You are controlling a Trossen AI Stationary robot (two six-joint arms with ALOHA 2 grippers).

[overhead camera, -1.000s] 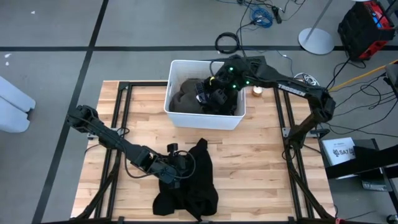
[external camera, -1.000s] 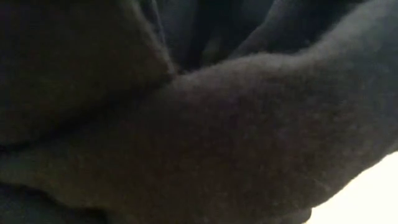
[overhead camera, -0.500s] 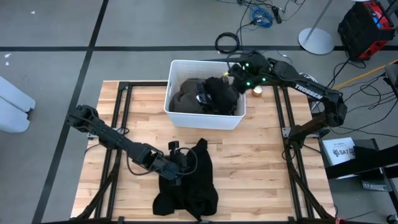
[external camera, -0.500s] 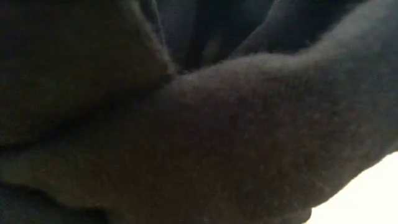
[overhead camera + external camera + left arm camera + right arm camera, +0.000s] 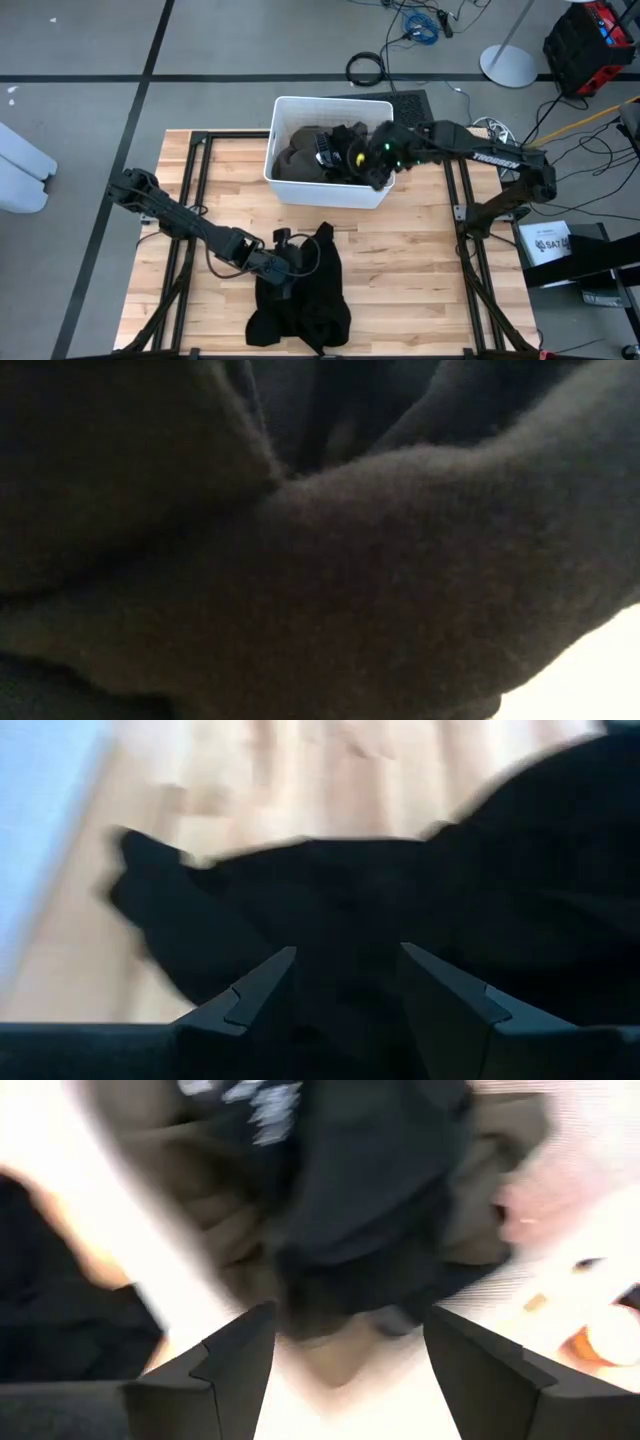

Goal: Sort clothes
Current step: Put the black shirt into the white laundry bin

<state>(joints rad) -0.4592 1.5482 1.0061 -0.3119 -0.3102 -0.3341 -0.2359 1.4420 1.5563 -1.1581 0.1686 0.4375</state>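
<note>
Next, my left gripper closes on the middle of the heap [image 5: 295, 294] [image 5: 355, 995] of black clothes on the table, in front of the white bin.
A white bin [image 5: 283, 190] stands at the table's far middle with olive-brown clothes [image 5: 296, 160] and black clothes [image 5: 345, 138] inside. In the right wrist view a pink piece [image 5: 545, 1200] also shows. My right gripper [image 5: 368, 168] [image 5: 345, 1320] hangs open over the bin's right part, nothing between its fingers. A heap of black clothes [image 5: 310, 295] lies on the table's near middle. My left gripper [image 5: 285, 262] [image 5: 345, 955] stands open at its left edge, with black cloth [image 5: 420, 900] just ahead of the fingers. Dark cloth [image 5: 400, 560] fills the low view. My left gripper comes at the black heap slanting down from the table's left. I cannot tell whether its fingers touch the cloth.
Bare wooden tabletop [image 5: 420, 260] lies right of the black heap and left of the bin. A black metal frame [image 5: 463, 215] runs along the table's sides. A small orange thing [image 5: 600, 1342] sits on the table just outside the bin.
My right gripper has drawn back from the middle of the bin toward its right wall and tipped further down, staying open and empty. The clothes in the bin and the black heap lie as before.
</note>
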